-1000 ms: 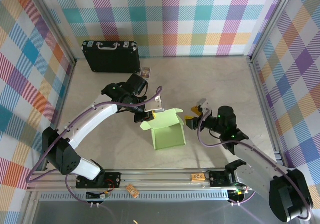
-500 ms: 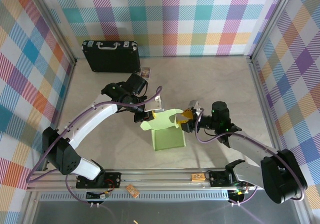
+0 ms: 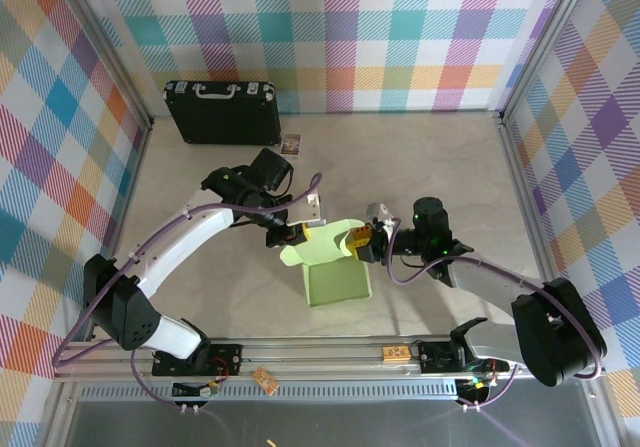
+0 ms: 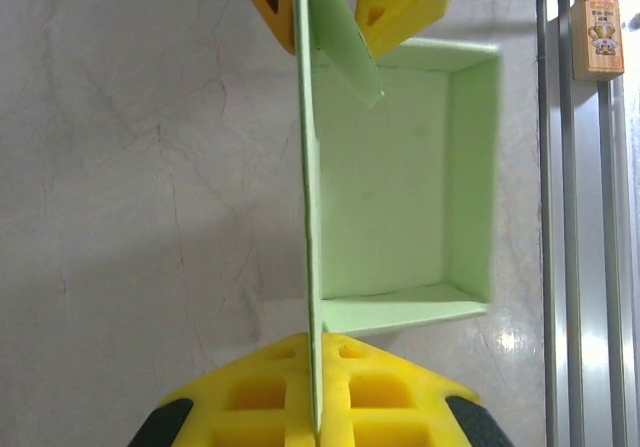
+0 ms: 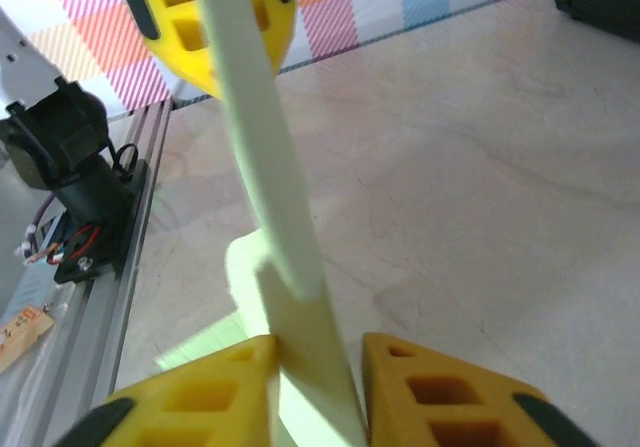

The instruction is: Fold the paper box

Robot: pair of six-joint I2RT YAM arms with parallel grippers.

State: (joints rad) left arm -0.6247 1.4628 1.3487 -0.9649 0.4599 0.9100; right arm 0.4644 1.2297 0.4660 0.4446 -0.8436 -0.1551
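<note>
The box's side tab (image 3: pixel 291 256) sticks out below the far edge of the lid flap my left gripper pinches, so that gripper should open, come round and take the tab from the side.
The paper box (image 3: pixel 337 279) is pale green and stands open-topped at mid-table, its lid flap (image 3: pixel 318 247) raised upright along the far side. My left gripper (image 3: pixel 293 233) is shut on the left end of that flap; in the left wrist view its yellow fingers (image 4: pixel 250 397) pinch the card edge (image 4: pixel 312 267) with the box's hollow (image 4: pixel 400 177) to the right. My right gripper (image 3: pixel 362 243) is at the flap's right end, its fingers (image 5: pixel 440 387) set close either side of the card (image 5: pixel 300 297) with a small gap, so it is open.
A black briefcase (image 3: pixel 221 110) with a silver handle lies at the back left, with a tiny picture card (image 3: pixel 291 145) just to the right of it. The aluminium rail (image 3: pixel 330 352) with a small wooden tag (image 3: pixel 396 352) runs along the near edge. Plaid walls enclose the table.
My right gripper has moved left from beside the box until its fingers straddle the right end of the raised flap. The left gripper kept its hold; the flap shifted slightly.
</note>
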